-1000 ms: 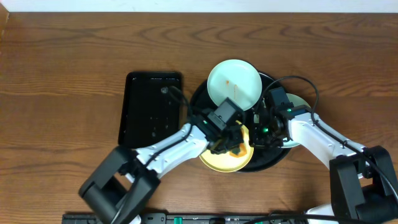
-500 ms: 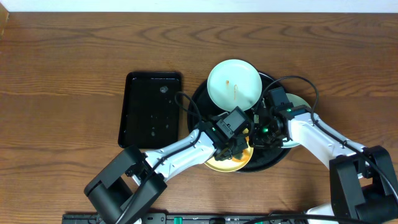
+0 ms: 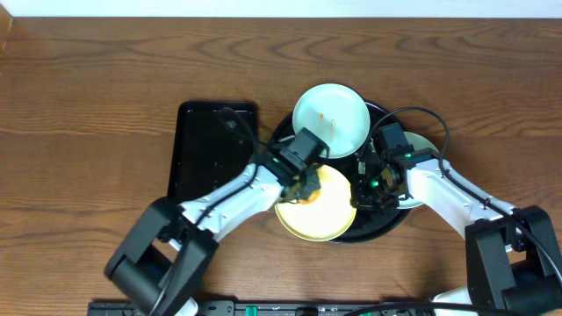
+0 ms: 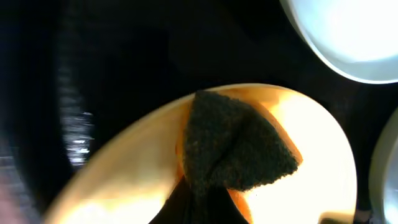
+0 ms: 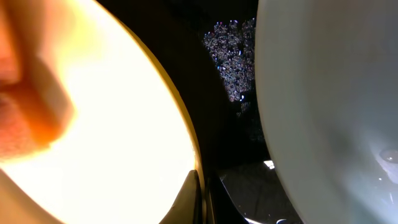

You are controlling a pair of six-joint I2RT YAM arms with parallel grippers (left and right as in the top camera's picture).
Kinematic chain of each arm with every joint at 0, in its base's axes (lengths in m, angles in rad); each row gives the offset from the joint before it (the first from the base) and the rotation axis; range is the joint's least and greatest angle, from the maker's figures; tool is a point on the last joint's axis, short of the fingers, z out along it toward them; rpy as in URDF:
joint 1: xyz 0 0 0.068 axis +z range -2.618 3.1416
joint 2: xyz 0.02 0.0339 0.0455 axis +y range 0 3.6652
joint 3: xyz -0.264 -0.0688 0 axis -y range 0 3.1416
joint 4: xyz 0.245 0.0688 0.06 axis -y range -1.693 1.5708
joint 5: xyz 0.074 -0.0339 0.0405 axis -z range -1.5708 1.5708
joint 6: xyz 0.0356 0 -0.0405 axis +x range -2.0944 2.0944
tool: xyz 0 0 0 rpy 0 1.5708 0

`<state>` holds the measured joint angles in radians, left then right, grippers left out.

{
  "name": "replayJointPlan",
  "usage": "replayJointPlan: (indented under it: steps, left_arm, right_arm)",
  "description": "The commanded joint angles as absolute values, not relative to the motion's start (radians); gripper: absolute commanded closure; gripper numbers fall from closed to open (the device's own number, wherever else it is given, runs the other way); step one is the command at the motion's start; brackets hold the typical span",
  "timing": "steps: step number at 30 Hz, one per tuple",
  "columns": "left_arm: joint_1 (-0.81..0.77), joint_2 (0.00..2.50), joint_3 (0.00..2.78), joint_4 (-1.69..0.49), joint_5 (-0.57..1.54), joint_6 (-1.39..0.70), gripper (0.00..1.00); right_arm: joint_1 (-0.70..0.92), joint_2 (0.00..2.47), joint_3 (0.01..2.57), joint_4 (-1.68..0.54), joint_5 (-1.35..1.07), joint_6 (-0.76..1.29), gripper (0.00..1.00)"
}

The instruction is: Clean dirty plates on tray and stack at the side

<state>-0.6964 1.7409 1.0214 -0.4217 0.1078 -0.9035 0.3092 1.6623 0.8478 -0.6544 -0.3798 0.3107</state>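
Note:
The pale yellow plate will go down from my right gripper on the bare tabletop (image 3: 479,161) next to the half-hidden mint-blue plate.
The pale yellow plate (image 3: 320,218) lies at the front of the round black tray (image 3: 379,221). My left gripper (image 3: 304,186) is shut on a dark-faced orange sponge (image 4: 236,146) and presses it on the yellow plate's (image 4: 118,180) upper left part. My right gripper (image 3: 360,195) is shut on the yellow plate's right rim (image 5: 200,198). A mint-blue plate (image 3: 330,120) with thin orange smears sits at the tray's back. A second mint-blue plate (image 3: 421,143) lies at the right, mostly hidden under my right arm; it also shows in the right wrist view (image 5: 329,112).
A smaller rectangular black tray (image 3: 215,154) lies just left of the round tray, under my left arm. Brown wood-grain tabletop (image 3: 97,105) surrounds both trays. A black cable (image 3: 430,114) arcs over the right arm.
My left gripper has swept the sponge from the yellow plate's middle right toward its upper left, so more of the plate shows. The right gripper has stayed on the rim.

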Motion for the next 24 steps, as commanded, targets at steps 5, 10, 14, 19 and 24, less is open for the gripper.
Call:
replayJointPlan:
  steps: [5,10,14,19,24]
  left_arm:
    - [-0.682,1.531,1.019,-0.545,0.064,-0.645,0.93]
    - [-0.62,1.434,1.018,-0.598,-0.009,-0.634,0.92]
    - [-0.541,1.425,1.018,-0.598,-0.009,-0.621,0.93]
    - [-0.43,1.425,1.018,-0.596,-0.008,-0.58,0.92]
    - [-0.327,1.426,1.018,-0.598,-0.006,-0.481,0.93]
  right_arm:
    - [0.324,1.66,0.852,-0.655,-0.371,0.316,0.99]
    - [0.323,1.586,0.879,-0.632,-0.358,0.298,0.99]
    - [0.323,1.485,0.893,-0.624,-0.265,0.29,0.99]
    - [0.323,1.345,0.894,-0.629,-0.072,0.233,0.99]
    - [0.339,1.229,0.894,-0.622,0.179,0.15,0.99]
